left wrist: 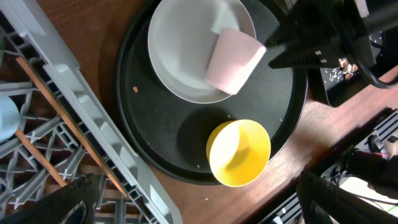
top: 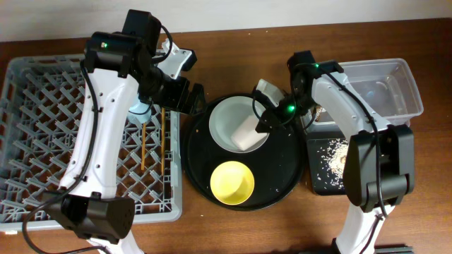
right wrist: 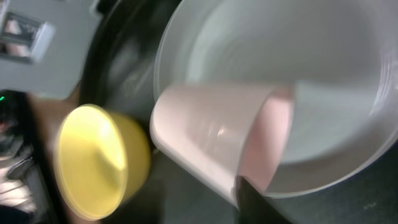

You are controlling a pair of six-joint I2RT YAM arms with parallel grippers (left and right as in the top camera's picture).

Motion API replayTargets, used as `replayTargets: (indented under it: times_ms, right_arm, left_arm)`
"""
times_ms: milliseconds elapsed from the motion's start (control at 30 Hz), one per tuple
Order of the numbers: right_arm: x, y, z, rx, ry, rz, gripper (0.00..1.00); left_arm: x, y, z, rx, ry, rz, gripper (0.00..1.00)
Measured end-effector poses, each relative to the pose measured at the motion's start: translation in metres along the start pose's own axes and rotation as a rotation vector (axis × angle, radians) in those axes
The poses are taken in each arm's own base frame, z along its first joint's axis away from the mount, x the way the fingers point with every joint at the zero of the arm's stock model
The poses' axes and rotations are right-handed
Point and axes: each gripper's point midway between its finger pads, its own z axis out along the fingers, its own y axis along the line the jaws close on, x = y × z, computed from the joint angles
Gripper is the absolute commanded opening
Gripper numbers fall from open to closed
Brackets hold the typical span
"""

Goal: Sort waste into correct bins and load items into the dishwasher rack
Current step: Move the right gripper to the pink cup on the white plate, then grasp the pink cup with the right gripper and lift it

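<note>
Next, I open my right gripper, as only the edge of the pink cup's rim is at its fingertips, and take the cup's side (left wrist: 247,47) deeper before lifting it to my left gripper.
The pink cup (top: 248,134) lies on its side on the pale plate (top: 224,116), on a round black tray. My right gripper (top: 265,121) is part open at the cup's rim; one dark finger (right wrist: 249,199) shows at the rim of the cup (right wrist: 211,137). The yellow bowl (top: 232,182) stands on the same tray in front. My left gripper (top: 189,97) is open and empty over the right edge of the grey rack (top: 42,85). The light-blue cup (top: 139,111) and the chopsticks (top: 143,144) are in the rack. I cannot make out the napkin or the wrapper.
The round black tray (top: 282,180) sits between the rack and the bins. The clear tub (top: 395,77) is at the back right. The shallow black tray (top: 321,180) in front of it holds food scraps (top: 332,152). The right arm reaches across both bins.
</note>
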Motion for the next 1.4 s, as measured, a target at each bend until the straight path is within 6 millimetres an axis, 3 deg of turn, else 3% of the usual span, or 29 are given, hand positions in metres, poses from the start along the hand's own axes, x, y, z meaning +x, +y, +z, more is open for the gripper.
replayTargets:
  times_ms: [67, 133, 167, 200, 233, 333, 367, 400, 467, 500, 567, 600, 667, 733, 833, 1000, 1133, 1233, 1333, 1400]
  right_arm:
    - [0.002, 0.007, 0.0, -0.032, 0.002, -0.003, 0.33]
    - [0.006, 0.009, 0.005, -0.053, 0.001, 0.005, 0.45]
    - [0.008, 0.001, 0.015, -0.048, -0.021, -0.015, 0.51]
    - [0.01, -0.002, 0.019, -0.045, -0.024, -0.009, 0.51]
    - [-0.007, -0.02, 0.019, 0.008, -0.104, 0.0, 0.51]
    - [-0.013, -0.03, 0.014, 0.026, -0.142, 0.065, 0.51]
    - [-0.019, -0.033, 0.013, 0.038, -0.164, 0.066, 0.65]
    - [-0.022, -0.034, 0.011, 0.038, -0.178, 0.077, 0.72]
    - [-0.051, -0.032, -0.006, 0.023, -0.266, 0.043, 0.81]
    - [-0.082, -0.031, -0.023, 0.047, -0.35, -0.04, 0.81]
    - [-0.087, -0.03, -0.014, 0.104, -0.317, -0.069, 0.72]
    - [-0.076, -0.033, 0.001, 0.169, -0.227, -0.05, 0.61]
    - [-0.05, -0.038, 0.016, 0.199, -0.103, 0.018, 0.59]
    - [-0.031, -0.044, 0.011, 0.209, -0.048, 0.08, 0.58]
    - [-0.007, -0.041, 0.009, 0.192, 0.03, 0.149, 0.48]
    - [-0.002, -0.032, 0.016, 0.136, 0.033, 0.157, 0.4]
    - [-0.006, -0.018, 0.022, 0.039, -0.006, 0.122, 0.21]
    - [-0.001, -0.011, 0.032, -0.018, -0.026, 0.122, 0.2]
    - [0.007, -0.011, 0.043, -0.04, -0.034, 0.123, 0.04]
    - [0.004, -0.009, 0.044, -0.06, -0.055, 0.114, 0.04]
  left_arm:
    - [0.0, 0.0, 0.0, 0.0, 0.0, 0.0, 0.99]
    - [0.0, 0.0, 0.0, 0.0, 0.0, 0.0, 0.99]
    - [0.0, 0.0, 0.0, 0.0, 0.0, 0.0, 0.99]
    - [0.0, 0.0, 0.0, 0.0, 0.0, 0.0, 0.99]
    - [0.0, 0.0, 0.0, 0.0, 0.001, 0.0, 0.99]
    - [0.001, 0.0, 0.0, 0.0, 0.003, -0.001, 0.99]
    - [0.001, 0.0, 0.0, 0.0, 0.002, -0.001, 0.99]
    - [0.0, 0.0, 0.0, 0.0, 0.0, 0.0, 0.99]
    - [0.0, 0.0, 0.0, 0.0, 0.0, 0.0, 0.99]
    - [0.0, 0.0, 0.0, 0.0, 0.0, 0.0, 0.99]
    - [0.0, 0.0, 0.0, 0.0, 0.0, 0.0, 0.99]
    - [0.001, 0.0, 0.0, 0.001, 0.005, -0.002, 0.99]
    - [0.002, 0.0, 0.0, 0.002, 0.01, -0.004, 0.99]
    - [0.002, 0.0, 0.0, 0.002, 0.009, -0.004, 0.99]
    - [0.002, 0.0, 0.0, 0.001, 0.008, -0.003, 0.99]
    - [0.002, 0.0, 0.0, 0.001, 0.007, -0.003, 0.99]
    - [0.002, 0.0, 0.0, 0.001, 0.007, -0.003, 0.99]
    - [0.002, 0.0, 0.0, 0.001, 0.007, -0.003, 0.99]
    - [0.002, 0.0, 0.0, 0.001, 0.007, -0.003, 0.99]
    - [0.002, 0.0, 0.0, 0.001, 0.007, -0.003, 0.99]
